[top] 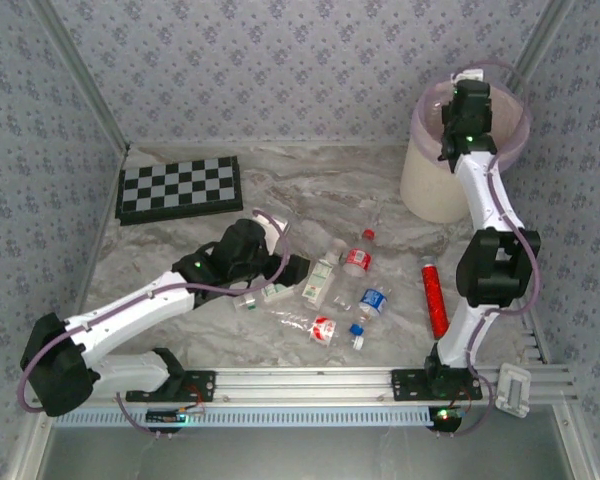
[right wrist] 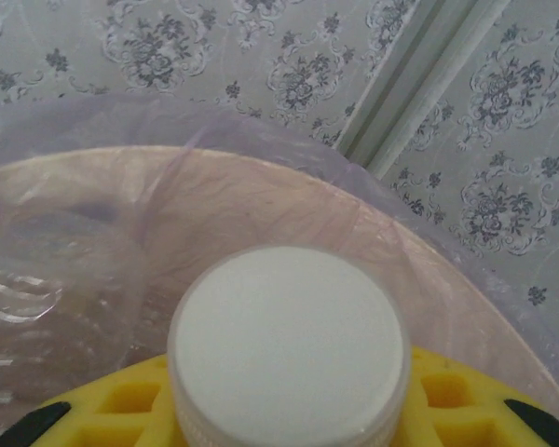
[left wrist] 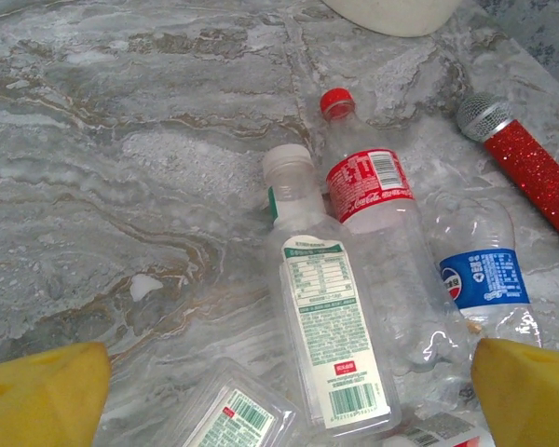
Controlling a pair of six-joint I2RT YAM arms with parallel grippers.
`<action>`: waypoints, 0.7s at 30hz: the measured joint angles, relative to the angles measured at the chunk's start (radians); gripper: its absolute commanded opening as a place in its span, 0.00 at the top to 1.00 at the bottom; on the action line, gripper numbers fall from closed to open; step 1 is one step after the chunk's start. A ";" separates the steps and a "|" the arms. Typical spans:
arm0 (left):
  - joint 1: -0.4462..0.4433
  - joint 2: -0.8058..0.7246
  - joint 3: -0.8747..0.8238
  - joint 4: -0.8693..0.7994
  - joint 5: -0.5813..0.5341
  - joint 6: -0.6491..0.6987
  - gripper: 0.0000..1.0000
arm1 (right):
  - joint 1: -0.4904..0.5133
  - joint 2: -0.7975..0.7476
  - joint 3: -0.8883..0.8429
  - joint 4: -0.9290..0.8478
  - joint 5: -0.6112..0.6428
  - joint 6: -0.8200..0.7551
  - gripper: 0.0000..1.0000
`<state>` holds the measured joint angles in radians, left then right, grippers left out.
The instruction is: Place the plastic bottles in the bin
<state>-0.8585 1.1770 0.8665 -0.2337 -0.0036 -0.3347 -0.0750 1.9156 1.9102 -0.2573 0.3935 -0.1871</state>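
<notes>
My right gripper will let go of the small bottle inside the bin (top: 454, 137), next to the clear bottle that lies in the liner.
Several plastic bottles lie mid-table: a green-labelled one (left wrist: 331, 326), a red-labelled one with a red cap (left wrist: 368, 191), a blue-labelled one (left wrist: 480, 279), and another red-labelled one (top: 323, 328). My left gripper (left wrist: 284, 396) hovers open well above the green-labelled bottle, its yellow pads (left wrist: 42, 396) wide apart and holding nothing. Over at the back right, my right gripper (top: 458, 135) hangs over the bin (top: 425, 185). In the right wrist view it is shut on a bottle whose white cap (right wrist: 289, 340) faces the camera, above the pink liner (right wrist: 93, 186).
A slim glittery red cylinder (top: 435, 298) lies right of the bottles. A folded checkerboard (top: 178, 187) sits at the back left. A second clear bottle with a green label (left wrist: 228, 419) lies beside the left gripper. Patterned walls close in the table.
</notes>
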 measured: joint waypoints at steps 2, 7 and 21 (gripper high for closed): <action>0.000 -0.008 0.000 -0.026 -0.007 0.000 0.01 | -0.019 0.040 0.084 -0.073 -0.035 0.033 1.00; 0.000 -0.060 0.000 -0.135 -0.037 -0.001 0.01 | -0.061 0.099 0.210 -0.196 -0.138 0.103 0.97; 0.011 -0.152 0.000 -0.377 -0.132 -0.035 0.01 | -0.093 0.130 0.336 -0.517 -0.332 0.254 0.57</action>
<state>-0.8474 1.0248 0.8669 -0.6106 -0.1360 -0.3695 -0.1684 2.0457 2.2463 -0.7742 0.0620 0.0666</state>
